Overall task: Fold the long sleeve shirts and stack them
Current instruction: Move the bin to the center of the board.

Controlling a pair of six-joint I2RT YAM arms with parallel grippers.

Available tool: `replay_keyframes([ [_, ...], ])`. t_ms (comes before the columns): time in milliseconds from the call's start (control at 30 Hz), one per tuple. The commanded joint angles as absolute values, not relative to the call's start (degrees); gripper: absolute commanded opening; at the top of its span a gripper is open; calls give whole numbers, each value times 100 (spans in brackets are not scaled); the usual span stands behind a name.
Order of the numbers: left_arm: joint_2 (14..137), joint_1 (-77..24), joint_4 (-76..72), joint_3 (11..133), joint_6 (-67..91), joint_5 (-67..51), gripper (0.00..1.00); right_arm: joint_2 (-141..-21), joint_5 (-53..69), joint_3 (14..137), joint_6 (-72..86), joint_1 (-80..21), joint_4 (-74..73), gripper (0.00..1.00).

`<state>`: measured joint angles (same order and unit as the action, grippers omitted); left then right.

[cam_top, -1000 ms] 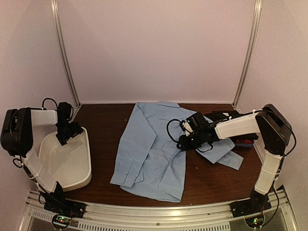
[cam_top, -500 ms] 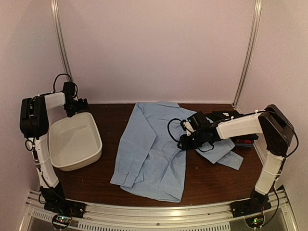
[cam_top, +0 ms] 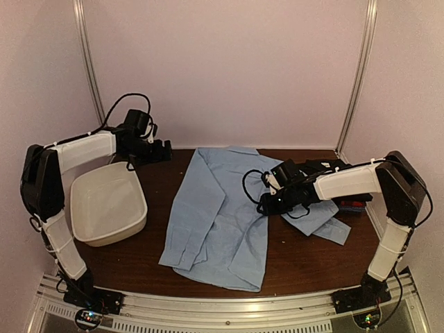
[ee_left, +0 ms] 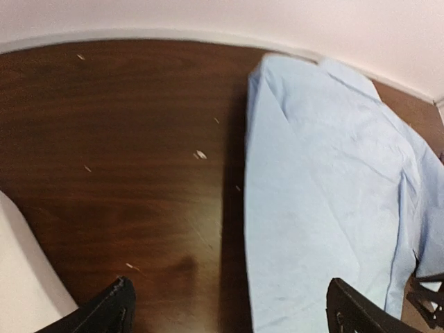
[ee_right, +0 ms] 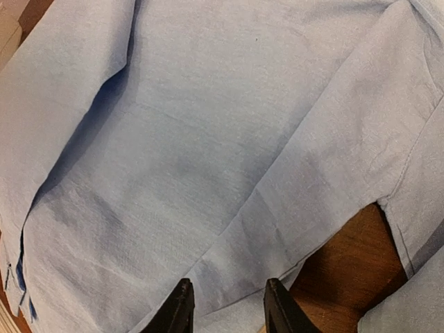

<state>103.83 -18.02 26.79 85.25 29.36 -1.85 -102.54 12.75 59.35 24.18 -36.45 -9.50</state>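
Note:
Next, my left gripper grabs the light blue shirt's sleeve nearest the white tub, on the sleeve's lower part (cam_top: pixel 194 232) just above the cuff.
A light blue long sleeve shirt (cam_top: pixel 222 215) lies spread on the dark wooden table, collar toward the back wall. My left gripper (cam_top: pixel 161 148) hangs open above bare wood just left of the shirt's shoulder; in the left wrist view its gripper (ee_left: pixel 229 295) straddles the shirt's (ee_left: pixel 326 187) left edge. My right gripper (cam_top: pixel 266 202) rests low over the shirt's right side. Its fingers (ee_right: pixel 182 309) stand a little apart over a sleeve fold of the shirt (ee_right: pixel 208 139), with no cloth pinched between them. Folded dark and red shirts (cam_top: pixel 354 205) lie behind the right arm, mostly hidden.
A white plastic tub (cam_top: pixel 107 205) sits flat at the left of the table, its corner (ee_left: pixel 21 284) showing in the left wrist view. Back and side walls close in the table. Bare wood (ee_right: pixel 347 267) shows beside the sleeve.
My left arm has swung from the tub's rim up and right along the back wall toward the shirt's collar. The tub has settled flat. The right arm has barely moved.

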Motion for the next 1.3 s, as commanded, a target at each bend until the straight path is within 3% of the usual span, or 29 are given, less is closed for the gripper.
replay_keyframes([
  [0, 10547, -2364, 2691, 7754, 3888, -284, 98, -10097, 1134, 5968, 2395, -3647, -1042, 37],
  [133, 10415, -2548, 2617, 7029, 4301, -89, 98, -10089, 1149, 5955, 2395, -3644, -1032, 37],
  [500, 8586, -2404, 3011, 5354, 4721, 1041, 98, -10231, 1222, 5975, 2391, -3664, -967, 37],
  [900, 8635, -3193, 2645, 6057, 3929, 53, 98, -10213, 1091, 6144, 2339, -3788, -1176, 37],
  [1267, 9425, -4967, 3102, 6688, 4007, 468, 94, -9870, 719, 6177, 2332, -4191, -1472, 40],
])
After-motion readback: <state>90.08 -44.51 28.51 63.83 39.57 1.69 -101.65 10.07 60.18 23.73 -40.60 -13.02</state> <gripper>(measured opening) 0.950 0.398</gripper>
